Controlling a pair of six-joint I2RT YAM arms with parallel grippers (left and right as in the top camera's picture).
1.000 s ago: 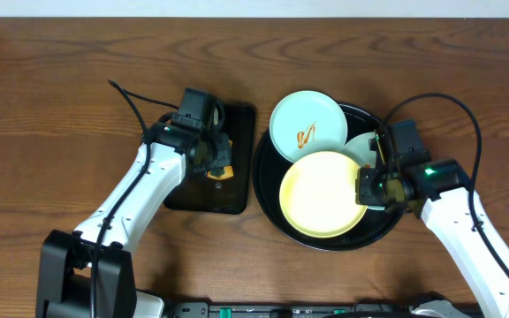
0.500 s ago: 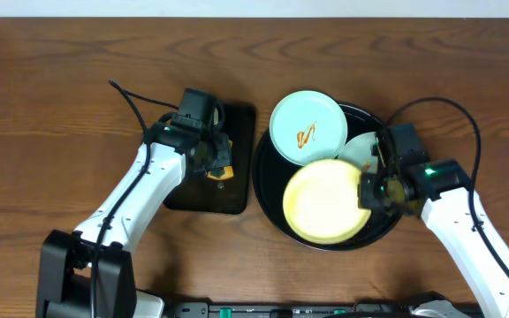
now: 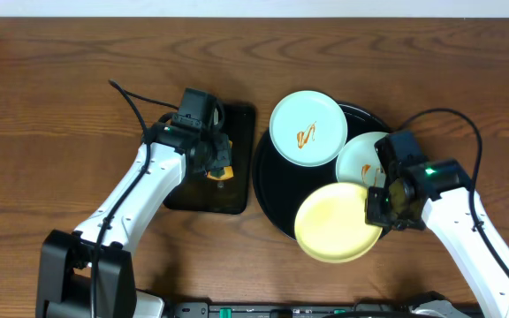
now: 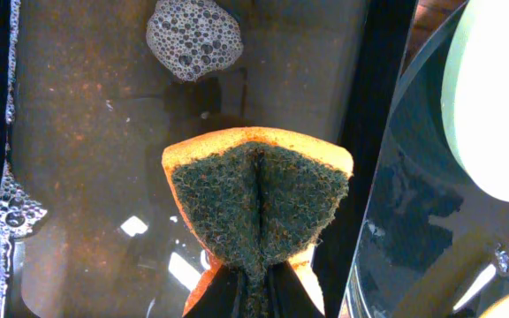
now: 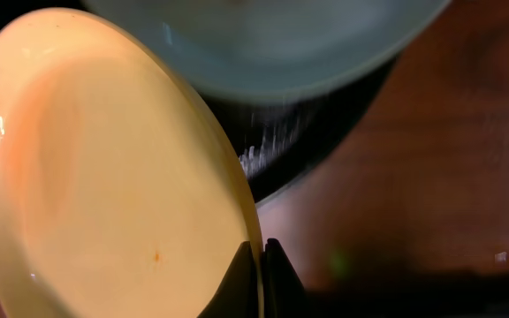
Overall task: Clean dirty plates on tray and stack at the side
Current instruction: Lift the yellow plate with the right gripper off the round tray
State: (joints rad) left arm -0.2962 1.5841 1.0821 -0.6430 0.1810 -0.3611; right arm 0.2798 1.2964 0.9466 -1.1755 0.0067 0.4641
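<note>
My right gripper has the pale yellow plate to put down. It will set it on the bare table (image 3: pixel 465 166) next to the round black tray.
My right gripper (image 3: pixel 378 205) is shut on the rim of the pale yellow plate (image 3: pixel 334 223) and holds it over the front rim of the round black tray (image 3: pixel 272 190). The wrist view shows the yellow plate (image 5: pixel 104 168) pinched between my right gripper's (image 5: pixel 260 265) jaws. Two pale blue-green plates lie on the tray: one (image 3: pixel 307 128) at the back with an orange-brown squiggle, one (image 3: pixel 360 159) at the right, partly hidden by my arm. My left gripper (image 3: pixel 215 163) is shut on an orange sponge with a dark scouring face (image 4: pixel 254 199), above the rectangular tray.
The smaller black rectangular tray (image 3: pixel 237 199) lies left of the round tray and holds wet film and a patch of soap foam (image 4: pixel 194 37). Brown wooden table (image 3: pixel 51 106) stretches to the left and behind. Cables arch from both arms.
My right gripper has drawn the yellow plate forward and rightward, off the tray's middle to its front rim, uncovering the right blue-green plate. The left arm has not moved.
</note>
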